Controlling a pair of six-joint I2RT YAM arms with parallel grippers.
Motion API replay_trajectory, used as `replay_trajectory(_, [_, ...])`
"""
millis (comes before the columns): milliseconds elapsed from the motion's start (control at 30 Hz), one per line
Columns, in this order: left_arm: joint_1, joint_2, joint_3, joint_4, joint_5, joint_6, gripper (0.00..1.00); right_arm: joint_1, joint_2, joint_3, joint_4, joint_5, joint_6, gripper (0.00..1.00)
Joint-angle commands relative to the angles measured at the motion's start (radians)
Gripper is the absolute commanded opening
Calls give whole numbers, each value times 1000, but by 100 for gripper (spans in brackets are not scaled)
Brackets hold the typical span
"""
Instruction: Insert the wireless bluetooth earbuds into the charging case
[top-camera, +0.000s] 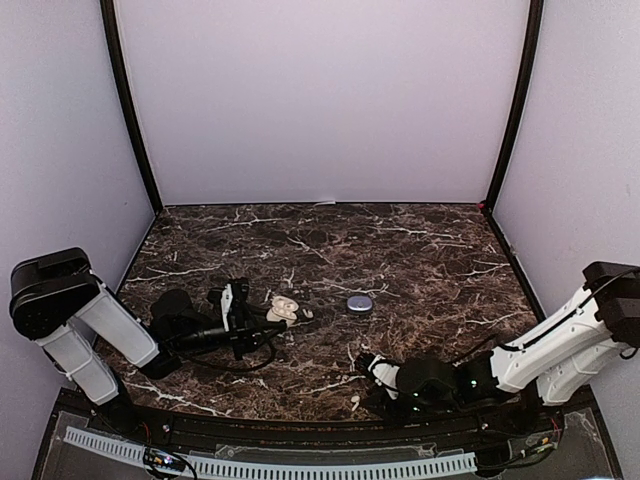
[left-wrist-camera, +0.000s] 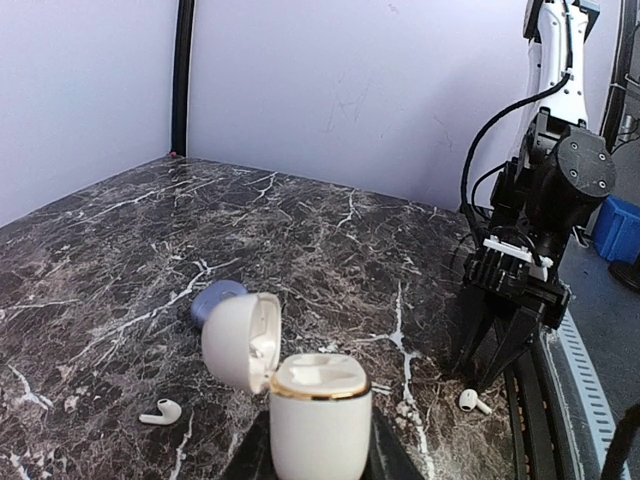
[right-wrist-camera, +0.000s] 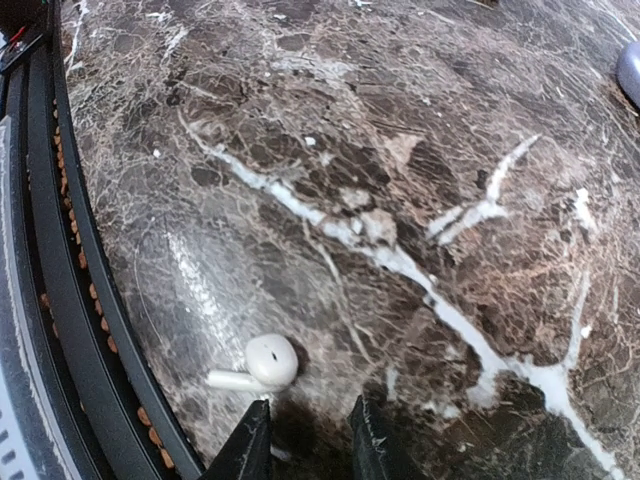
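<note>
The second earbud is ahead, beside my right fingers' gap; I should open, shift over, grip its head (right-wrist-camera: 272, 359).
My left gripper (top-camera: 250, 318) is shut on a white charging case (left-wrist-camera: 320, 420) with a gold rim. It holds the case upright with the lid (left-wrist-camera: 238, 340) swung open; the case also shows in the top view (top-camera: 283, 310). One white stemmed earbud (left-wrist-camera: 160, 411) lies on the table right of the case. A second white earbud (right-wrist-camera: 265, 362) lies near the table's front edge, also in the top view (top-camera: 355, 403). My right gripper (right-wrist-camera: 308, 448) is open and empty, tips low over the table, just behind this earbud and apart from it.
A small round blue-grey case (top-camera: 359, 302) lies shut mid-table; it also shows in the left wrist view (left-wrist-camera: 215, 298) and the right wrist view (right-wrist-camera: 630, 70). The black rail of the table's front edge (right-wrist-camera: 80, 300) runs close beside the second earbud.
</note>
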Motion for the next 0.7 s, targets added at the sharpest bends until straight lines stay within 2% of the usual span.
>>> replay_trajectory(0, [6,-46,4,-13,2,11,3,59,80,51,-9,100,-36,28])
replay_trajectory(467, [12,-132,-1,-120,-21,44,3,80,294,198,-4,293,-30,14])
replay_trajectory(600, [12,-137,0,-125,-23,44,3,71,279,181,33,272,-30,16])
replay_trajectory(667, [14,-132,4,-121,-17,41,3,69,270,173,45,251,-32,22])
